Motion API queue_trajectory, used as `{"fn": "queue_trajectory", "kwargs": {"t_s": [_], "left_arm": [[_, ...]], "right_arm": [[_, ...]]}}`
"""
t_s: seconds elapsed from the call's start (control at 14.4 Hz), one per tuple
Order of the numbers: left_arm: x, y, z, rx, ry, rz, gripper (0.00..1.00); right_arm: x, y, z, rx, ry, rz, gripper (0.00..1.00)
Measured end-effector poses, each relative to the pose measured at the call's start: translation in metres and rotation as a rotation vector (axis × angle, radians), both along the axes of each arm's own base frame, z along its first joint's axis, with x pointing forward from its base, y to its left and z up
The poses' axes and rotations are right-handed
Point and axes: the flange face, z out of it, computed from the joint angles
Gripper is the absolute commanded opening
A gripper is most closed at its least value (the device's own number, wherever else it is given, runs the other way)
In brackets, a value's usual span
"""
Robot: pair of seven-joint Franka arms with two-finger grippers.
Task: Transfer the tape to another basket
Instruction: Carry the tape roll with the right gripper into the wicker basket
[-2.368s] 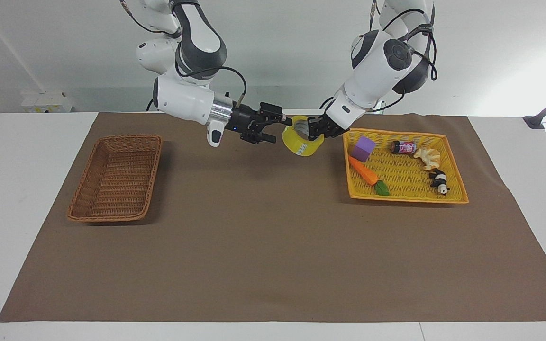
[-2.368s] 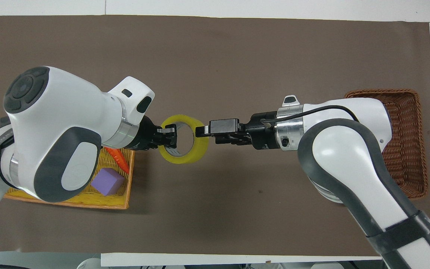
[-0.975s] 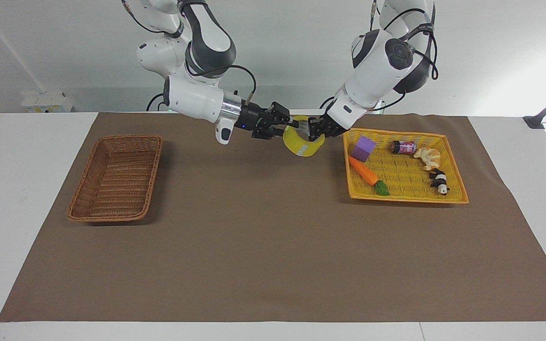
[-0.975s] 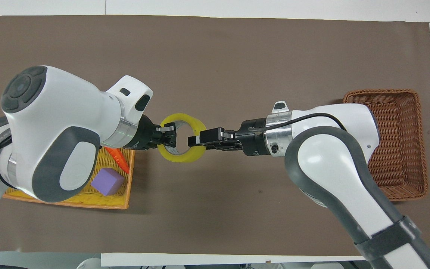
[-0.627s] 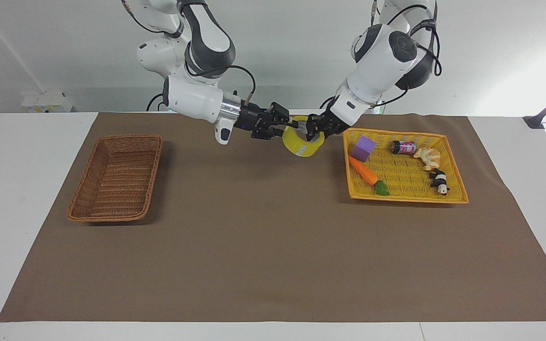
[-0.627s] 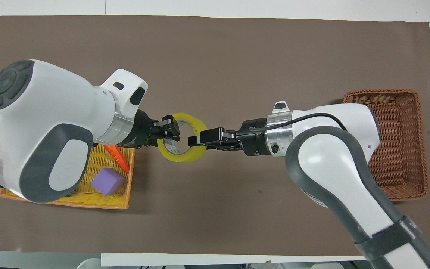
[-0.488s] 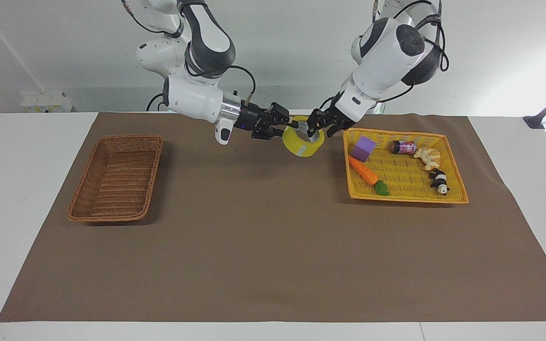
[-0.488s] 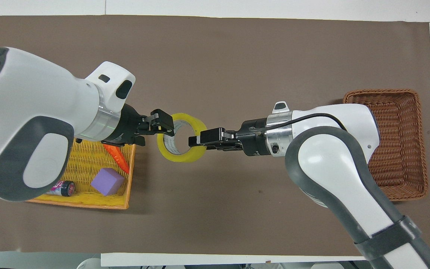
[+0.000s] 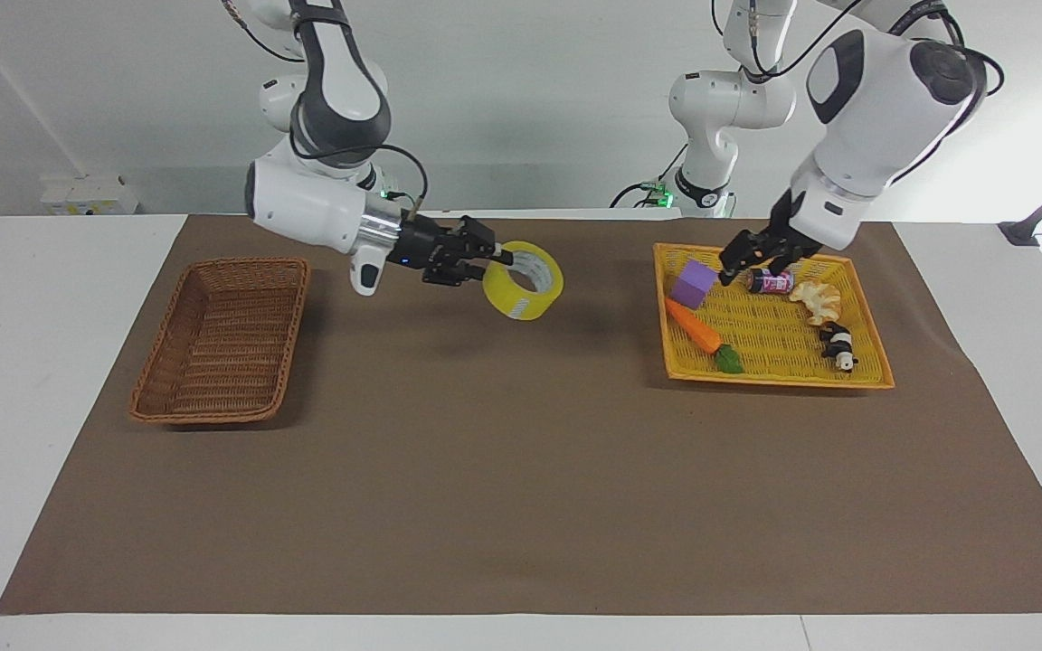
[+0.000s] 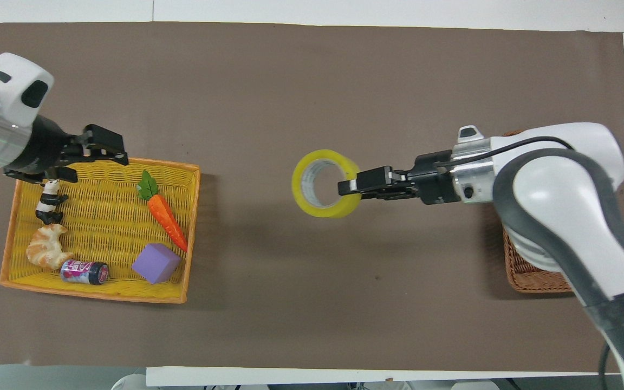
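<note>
My right gripper will put the yellow tape down in the middle of the brown wicker basket (image 10: 551, 213).
The yellow tape (image 9: 512, 303) hangs in the air over the brown mat, between the two baskets. My right gripper (image 9: 496, 259) is shut on the roll's wall, with one finger inside its hole. In the overhead view the tape (image 10: 318, 209) sits at the tip of the right gripper (image 10: 345, 187). The brown wicker basket (image 9: 213, 263) stands empty at the right arm's end; in the overhead view the basket (image 10: 534, 279) is mostly hidden under the right arm. My left gripper (image 9: 742, 265) is open and empty over the yellow tray; it also shows in the overhead view (image 10: 118, 149).
The shallow yellow tray (image 9: 774, 381) at the left arm's end holds a purple cube (image 9: 694, 282), a carrot (image 9: 700, 334), a small can (image 9: 770, 281), a croissant (image 9: 818, 300) and a panda figure (image 9: 838, 346).
The left gripper let go of the tape and drew back over the yellow tray. The right gripper closed on the tape and carried it toward the wicker basket.
</note>
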Motion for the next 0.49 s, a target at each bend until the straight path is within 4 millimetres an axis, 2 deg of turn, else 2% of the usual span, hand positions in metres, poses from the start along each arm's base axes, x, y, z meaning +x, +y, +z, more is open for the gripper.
{"fn": "queue_trajectory", "kwargs": {"t_s": [0.14,0.28,0.35,0.49], "left_arm": [[0.004,0.061,-0.010,0.006,0.006,-0.054,0.99],[0.002,0.109,-0.014,-0.001,0.004,-0.046,0.99],[0.000,0.127,-0.012,-0.002,-0.001,-0.028,0.99],[-0.003,0.148,-0.008,-0.001,-0.009,0.007,0.99]], "right_arm": [[0.006,-0.077,-0.004,-0.035,-0.010,-0.007,0.00],[0.002,-0.151,-0.001,-0.071,-0.015,-0.009,0.00],[-0.002,-0.190,0.003,-0.094,-0.018,-0.006,0.00],[-0.010,-0.265,0.005,-0.120,-0.035,-0.009,0.00]]}}
